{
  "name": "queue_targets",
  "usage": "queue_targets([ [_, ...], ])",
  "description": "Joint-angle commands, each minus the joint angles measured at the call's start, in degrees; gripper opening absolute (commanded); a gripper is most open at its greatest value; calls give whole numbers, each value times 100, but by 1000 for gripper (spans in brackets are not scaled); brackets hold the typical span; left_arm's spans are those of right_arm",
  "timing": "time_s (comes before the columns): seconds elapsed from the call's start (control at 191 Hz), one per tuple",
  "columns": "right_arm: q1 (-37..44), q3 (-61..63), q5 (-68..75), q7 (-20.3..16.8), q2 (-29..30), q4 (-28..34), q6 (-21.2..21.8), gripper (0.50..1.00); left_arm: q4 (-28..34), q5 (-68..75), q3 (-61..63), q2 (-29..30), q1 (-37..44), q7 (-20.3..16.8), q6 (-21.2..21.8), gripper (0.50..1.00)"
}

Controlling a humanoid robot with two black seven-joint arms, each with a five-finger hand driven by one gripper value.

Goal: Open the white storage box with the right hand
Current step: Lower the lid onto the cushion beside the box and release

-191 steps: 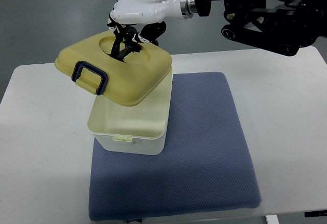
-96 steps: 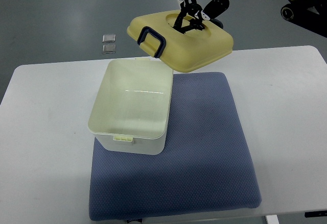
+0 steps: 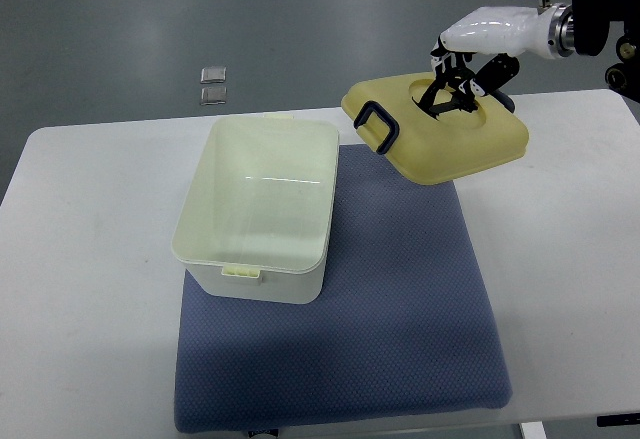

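I should use my right gripper to set the pale yellow lid down on the blue mat's far corner (image 3: 431, 200), beside the white storage box.
The white storage box (image 3: 258, 209) stands uncovered on the left part of a blue mat (image 3: 400, 299), its inside bare. Its pale yellow lid (image 3: 440, 139), with a dark blue latch handle (image 3: 378, 126) on the near-left side, hangs tilted in the air above the mat's far right corner. My right hand (image 3: 455, 84) comes in from the upper right and is shut on the lid, its dark fingers hooked into the recess on the lid's top. The left arm does not show.
A white table (image 3: 90, 259) carries the mat; its edges run near the frame's left and right sides. Two small clear squares (image 3: 213, 85) lie on the grey floor beyond the table's far edge.
My right hand has carried the lid from above the box to the right and lower, off the box. The box stays in place, now fully uncovered.
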Motion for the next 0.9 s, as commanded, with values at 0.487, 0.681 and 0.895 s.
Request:
queue_targets([
  [0.487,-438,-246,-134,-181,-70,0,71,500,0,0,0,0,-1,0,0,1000],
  [0.681,-614,-246,-143,-339,114,0,71,500,0,0,0,0,-1,0,0,1000],
  [0.895,-684,-228,-90,-550,430,9,53,500,0,0,0,0,-1,0,0,1000],
])
